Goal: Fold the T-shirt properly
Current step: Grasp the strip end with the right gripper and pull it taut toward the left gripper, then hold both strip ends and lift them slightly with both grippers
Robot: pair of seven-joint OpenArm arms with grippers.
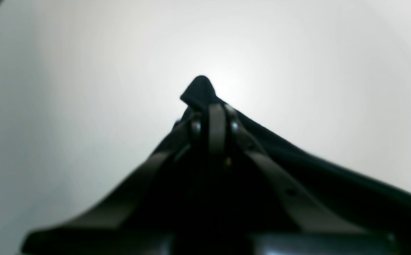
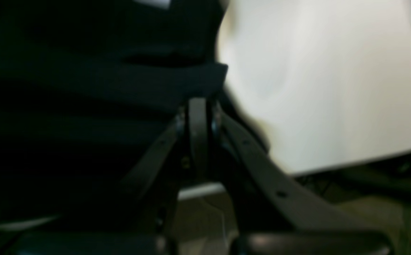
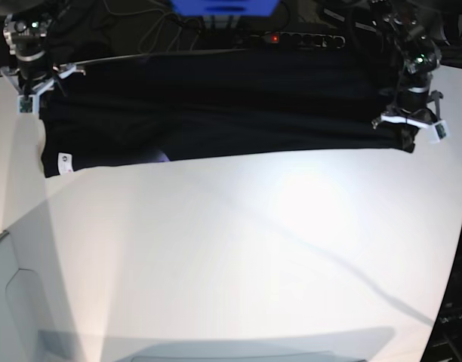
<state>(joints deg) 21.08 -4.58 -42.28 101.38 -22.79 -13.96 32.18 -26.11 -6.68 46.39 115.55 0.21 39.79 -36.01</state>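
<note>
I should let go of the black T-shirt's end, now held up at the table's back, with my left gripper near the white table's corner (image 3: 402,102) closest to my left arm's base, away from the label.
The black T-shirt (image 3: 216,105) hangs stretched across the back of the white table (image 3: 238,249), held up between both arms. My left gripper (image 3: 409,134) is shut on its right end; in the left wrist view a pinched tip of black cloth (image 1: 200,90) sticks out past the closed gripper (image 1: 215,113). My right gripper (image 3: 36,96) is shut on the shirt's left end; in the right wrist view a dark fold (image 2: 138,81) sits above the closed gripper (image 2: 199,106). A small white label (image 3: 64,161) shows at the lower left corner. A bit of purple print (image 3: 161,156) peeks at the lower edge.
A blue object (image 3: 223,6) and a black power strip (image 3: 303,38) with cables lie behind the table's far edge. The table's near edge shows in the right wrist view (image 2: 350,164), with floor below.
</note>
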